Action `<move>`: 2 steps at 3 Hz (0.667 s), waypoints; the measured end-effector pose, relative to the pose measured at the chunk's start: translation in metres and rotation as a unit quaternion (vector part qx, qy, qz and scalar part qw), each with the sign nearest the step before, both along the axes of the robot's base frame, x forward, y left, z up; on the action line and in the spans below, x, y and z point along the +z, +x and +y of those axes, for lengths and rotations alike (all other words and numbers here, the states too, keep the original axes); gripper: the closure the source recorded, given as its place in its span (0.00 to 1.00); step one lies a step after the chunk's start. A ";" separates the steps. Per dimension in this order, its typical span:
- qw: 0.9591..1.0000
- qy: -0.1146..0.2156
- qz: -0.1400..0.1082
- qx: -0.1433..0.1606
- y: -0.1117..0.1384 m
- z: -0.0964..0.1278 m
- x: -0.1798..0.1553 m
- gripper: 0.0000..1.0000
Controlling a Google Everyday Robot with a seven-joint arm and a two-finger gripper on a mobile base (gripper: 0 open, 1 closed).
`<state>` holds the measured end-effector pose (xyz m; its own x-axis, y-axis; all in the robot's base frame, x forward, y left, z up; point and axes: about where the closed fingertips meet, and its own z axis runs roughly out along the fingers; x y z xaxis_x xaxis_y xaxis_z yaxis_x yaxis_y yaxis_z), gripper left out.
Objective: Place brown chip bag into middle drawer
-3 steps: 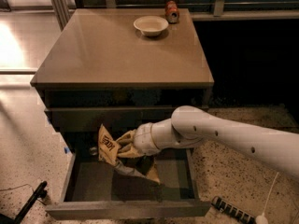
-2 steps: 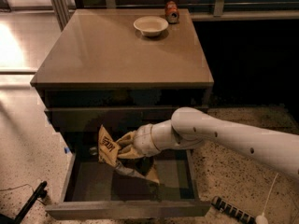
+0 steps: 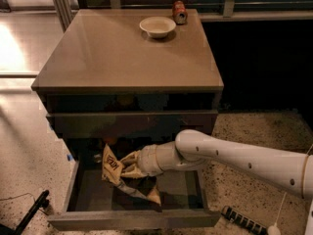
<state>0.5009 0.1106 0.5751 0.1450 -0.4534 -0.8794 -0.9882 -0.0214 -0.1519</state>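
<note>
Next, my gripper releases the brown chip bag on the middle drawer's grey bottom, just behind its front panel (image 3: 128, 186).
The brown chip bag (image 3: 113, 166) is crinkled, with tan ends, and hangs inside the open middle drawer (image 3: 73, 186), its lower end (image 3: 146, 194) near the grey floor. My gripper (image 3: 131, 167) reaches in from the right on the white arm (image 3: 234, 156) and is shut on the bag's right side, just above the drawer floor and under the closed drawer front above it. The bag partly hides the fingers.
A white bowl (image 3: 157, 26) and a small red-orange can (image 3: 179, 11) stand at the back of the cabinet top (image 3: 117, 58). A closed drawer front (image 3: 132, 124) sits above the open one. A black object (image 3: 243, 221) lies on the floor at the right, and a black bar (image 3: 30, 214) at the left.
The arm and the bag have sunk a little lower into the open drawer. The grip on the bag is unchanged.
</note>
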 end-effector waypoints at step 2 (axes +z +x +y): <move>1.000 0.009 0.014 -0.003 0.004 0.003 -0.015 1.00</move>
<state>0.5051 0.1135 0.5602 0.1165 -0.4389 -0.8909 -0.9922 -0.0121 -0.1238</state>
